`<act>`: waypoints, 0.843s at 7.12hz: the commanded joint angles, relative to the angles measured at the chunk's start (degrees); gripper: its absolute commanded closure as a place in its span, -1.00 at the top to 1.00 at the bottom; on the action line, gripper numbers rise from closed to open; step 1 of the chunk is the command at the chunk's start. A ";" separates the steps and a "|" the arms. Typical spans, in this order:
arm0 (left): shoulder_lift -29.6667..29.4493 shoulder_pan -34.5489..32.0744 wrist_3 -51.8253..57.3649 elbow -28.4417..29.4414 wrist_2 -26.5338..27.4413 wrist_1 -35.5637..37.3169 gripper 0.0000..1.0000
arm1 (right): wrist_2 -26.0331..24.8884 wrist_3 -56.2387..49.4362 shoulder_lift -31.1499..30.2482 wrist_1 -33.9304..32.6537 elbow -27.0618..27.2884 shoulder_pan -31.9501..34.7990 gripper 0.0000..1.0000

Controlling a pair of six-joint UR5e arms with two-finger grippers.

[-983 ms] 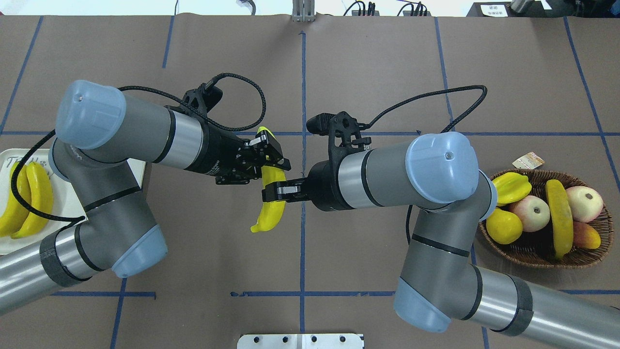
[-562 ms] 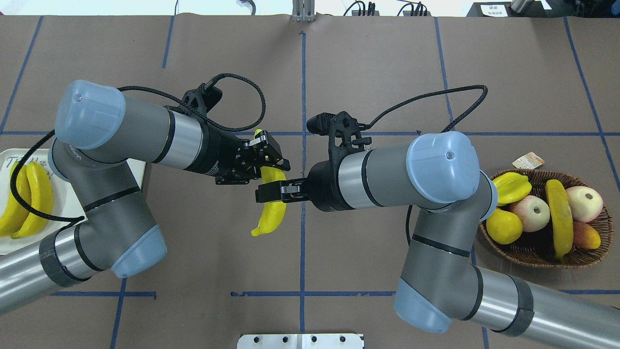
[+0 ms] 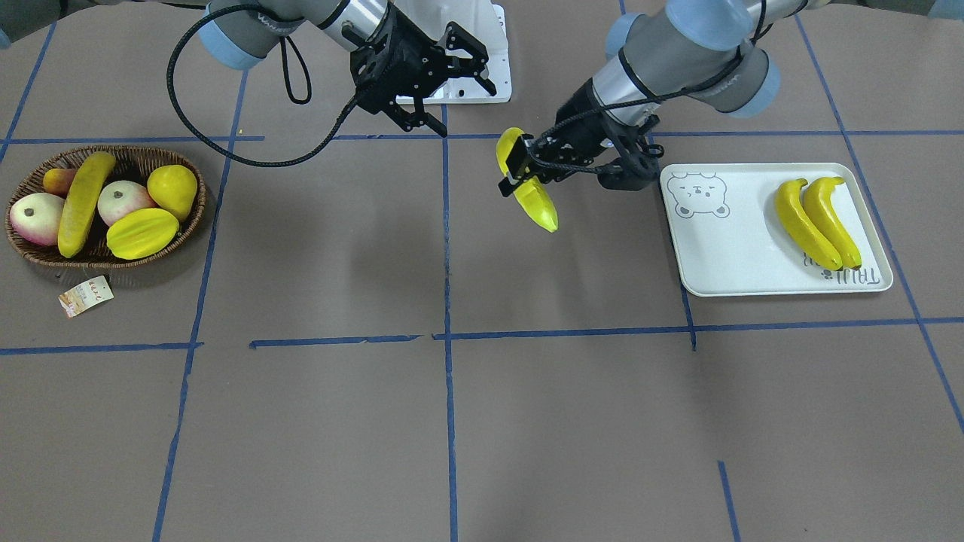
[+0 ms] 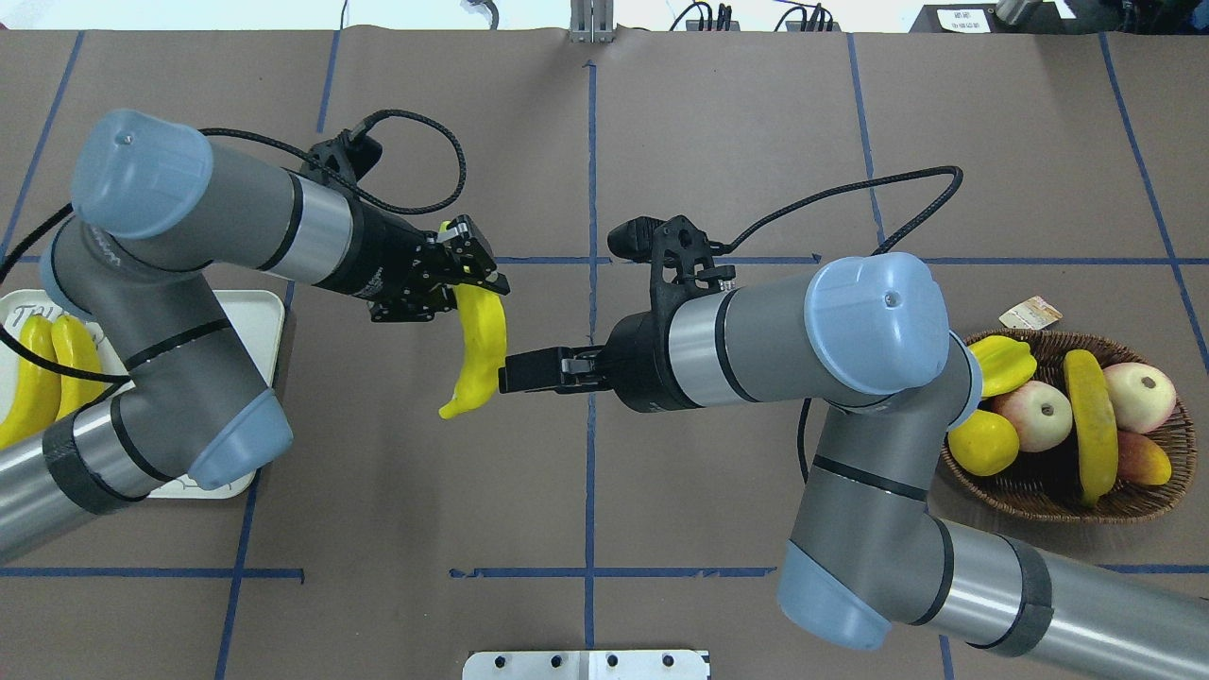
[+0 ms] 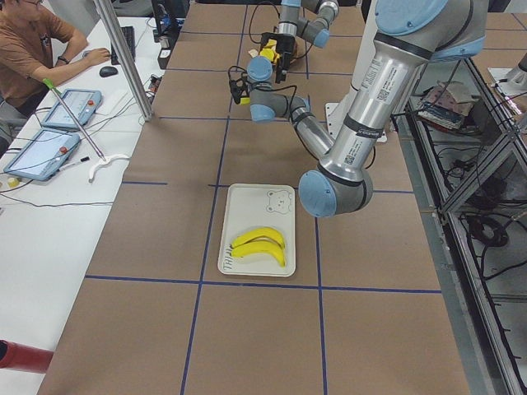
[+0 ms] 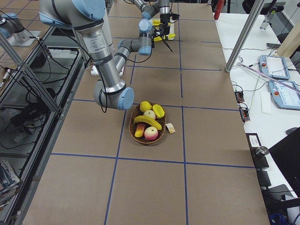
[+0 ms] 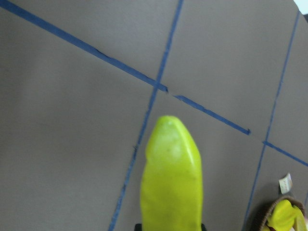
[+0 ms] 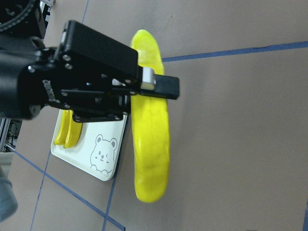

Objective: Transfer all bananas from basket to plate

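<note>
The robot's left gripper needs to release its banana on the plate (image 3: 779,239) between the bear print and the bananas, close beside them.
My left gripper (image 4: 465,283) is shut on the top of a yellow banana (image 4: 477,351) and holds it above the table, between the centre line and the plate (image 4: 257,312); it also shows in the front view (image 3: 522,170). The banana (image 3: 533,199) hangs down from it. My right gripper (image 3: 467,113) is open and empty, just clear of the banana. Two bananas (image 3: 817,222) lie on the bear-print plate (image 3: 738,260). One banana (image 4: 1091,425) lies in the wicker basket (image 4: 1039,510).
The basket (image 3: 38,256) also holds a starfruit (image 3: 141,233), a yellow pear-shaped fruit (image 3: 173,192) and pink-white apples (image 3: 34,218). Its paper tag (image 3: 85,295) lies on the table. Blue tape lines cross the brown table.
The right gripper has let go of the banana and stands apart from it. The left arm has carried the banana left, toward the plate.
</note>
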 commanded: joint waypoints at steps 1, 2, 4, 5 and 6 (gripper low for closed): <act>7.14 -5.16 11.11 -0.98 -1.64 7.95 -1.00 | 1.63 -0.18 -2.29 -4.11 3.50 1.72 1.00; 11.36 -7.26 14.41 -1.95 -1.55 11.12 -1.00 | 1.81 -0.18 -3.18 -5.70 4.91 2.68 1.00; 19.81 -8.07 18.74 -1.35 -0.06 11.67 -1.00 | 1.81 -0.18 -5.98 -8.61 6.85 4.53 1.00; 22.63 -7.90 19.09 -1.17 2.12 11.68 -1.00 | 1.81 -0.18 -6.43 -8.62 6.86 4.89 1.00; 24.13 -7.99 19.62 -0.56 3.53 11.68 -1.00 | 1.72 -0.18 -6.79 -8.62 6.86 5.15 1.00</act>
